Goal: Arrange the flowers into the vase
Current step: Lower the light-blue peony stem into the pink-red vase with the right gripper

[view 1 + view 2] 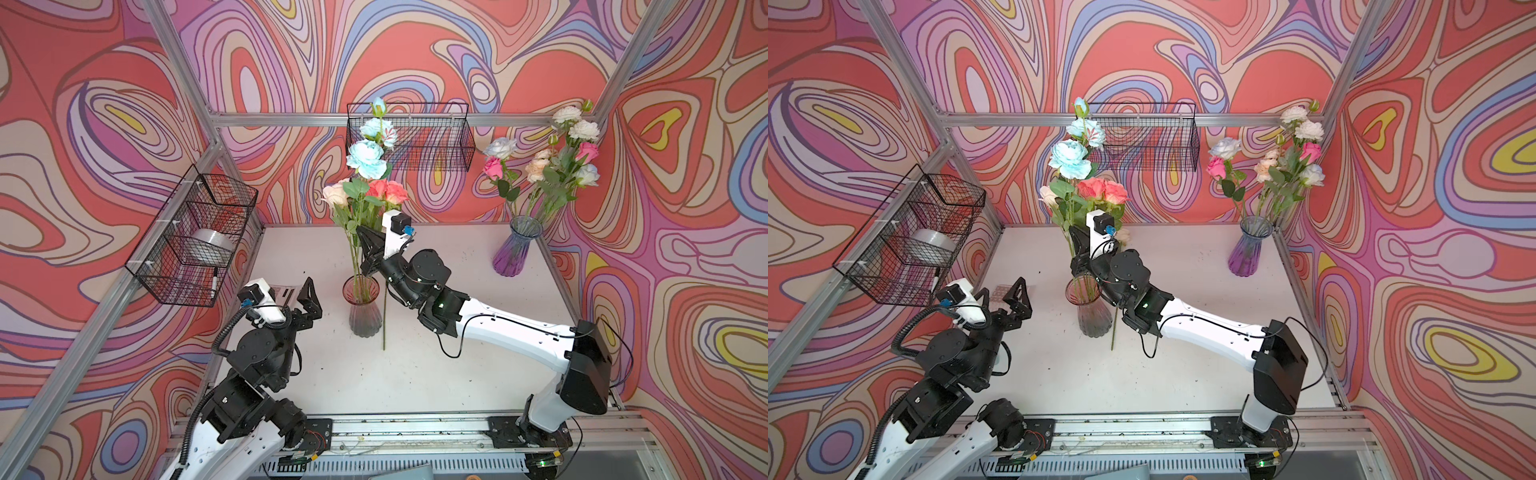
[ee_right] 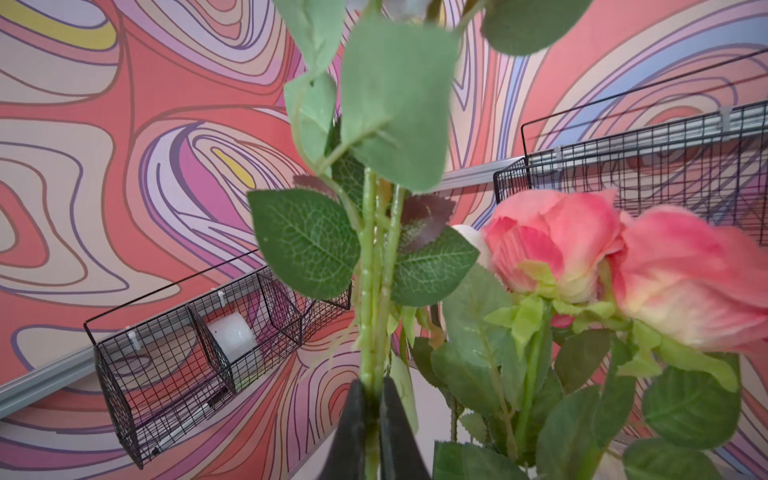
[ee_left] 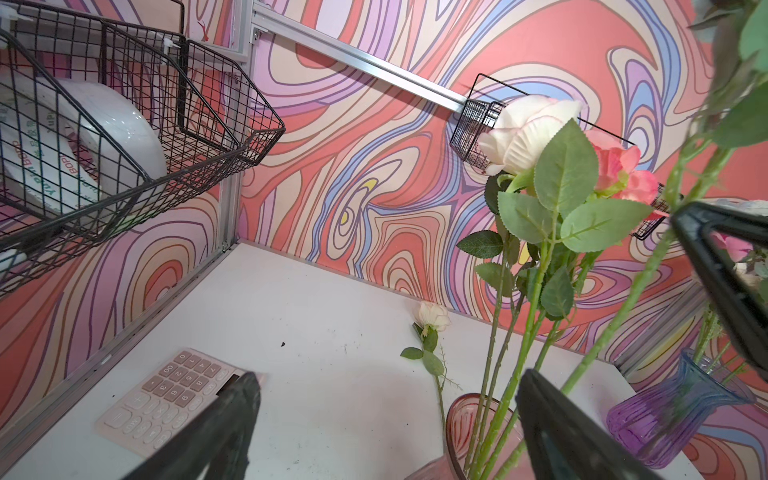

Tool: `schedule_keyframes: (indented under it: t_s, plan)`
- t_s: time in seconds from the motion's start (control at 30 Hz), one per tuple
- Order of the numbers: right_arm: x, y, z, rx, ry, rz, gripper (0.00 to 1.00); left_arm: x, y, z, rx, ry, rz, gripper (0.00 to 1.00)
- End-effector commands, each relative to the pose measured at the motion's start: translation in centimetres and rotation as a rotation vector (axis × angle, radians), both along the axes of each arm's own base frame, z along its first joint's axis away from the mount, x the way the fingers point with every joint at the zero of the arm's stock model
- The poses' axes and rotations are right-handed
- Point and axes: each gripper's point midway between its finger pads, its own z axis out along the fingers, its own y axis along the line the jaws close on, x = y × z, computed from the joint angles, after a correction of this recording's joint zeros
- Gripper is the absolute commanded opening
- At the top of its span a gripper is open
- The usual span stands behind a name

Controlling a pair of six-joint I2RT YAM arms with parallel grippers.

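Note:
The right gripper should release the pale blue flower, now held high with its stem already in the opening of the pink vase, lower down in the pink vase (image 1: 364, 297), beside the peach and coral flowers.
My right gripper (image 1: 368, 245) (image 1: 1077, 249) (image 2: 372, 384) is shut on the green stem of a tall flower with pale blue blooms (image 1: 365, 160) (image 1: 1069, 160). That stem's lower end (image 1: 384, 332) (image 1: 1113, 336) is already in the opening of the pink vase (image 1: 362, 307) (image 1: 1090, 309) (image 3: 461, 419). Peach and coral flowers (image 1: 386, 191) (image 2: 552, 249) stand in the pink vase. More flowers (image 1: 557, 166) fill a purple vase (image 1: 513, 253) (image 1: 1246, 253) at the back right. A white flower (image 3: 432, 318) lies on the table. My left gripper (image 1: 309, 299) (image 1: 1017, 301) (image 3: 388, 380) hangs open left of the pink vase, holding nothing.
A pink calculator (image 3: 174, 395) lies near the left wall under my left gripper. A wire basket (image 1: 195, 237) on the left wall holds a tape roll (image 1: 212, 245). Another wire basket (image 1: 432, 137) hangs on the back wall.

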Motion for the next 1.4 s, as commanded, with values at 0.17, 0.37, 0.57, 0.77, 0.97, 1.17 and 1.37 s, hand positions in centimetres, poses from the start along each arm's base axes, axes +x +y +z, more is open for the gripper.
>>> schedule_keyframes:
  t_s: [0.17, 0.37, 0.57, 0.77, 0.97, 1.17, 1.37]
  plan:
    - [-1.5, 1.4, -2.2, -0.046, -0.059, 0.049, 0.0, 0.0, 0.1, 0.5, -0.018, -0.008, -0.004, 0.96]
    - [-2.6, 2.1, -6.7, -0.167, -0.048, 0.046, 0.0, 0.2, -0.1, 0.2, -0.022, 0.0, -0.015, 0.97]
    - [-2.5, 2.1, -9.4, -0.219, -0.006, 0.042, 0.0, 0.6, -0.4, -0.1, -0.02, 0.015, -0.02, 0.96]
    - [-2.4, 2.5, -10.7, -0.263, 0.028, 0.054, 0.08, 0.9, -0.7, -0.5, -0.015, 0.03, -0.03, 0.96]
    - [-3.2, 2.3, -11.7, -0.278, 0.061, 0.07, 0.17, 1.2, -1.0, -0.7, -0.014, 0.039, -0.035, 0.96]
    - [-3.6, 2.0, -11.4, -0.28, 0.066, 0.063, 0.23, 1.5, -1.3, -1.0, -0.015, 0.054, -0.046, 0.96]
    - [-4.6, 1.9, -10.4, -0.285, 0.064, 0.078, 0.24, 1.6, -1.2, -1.0, -0.016, 0.056, -0.044, 0.96]
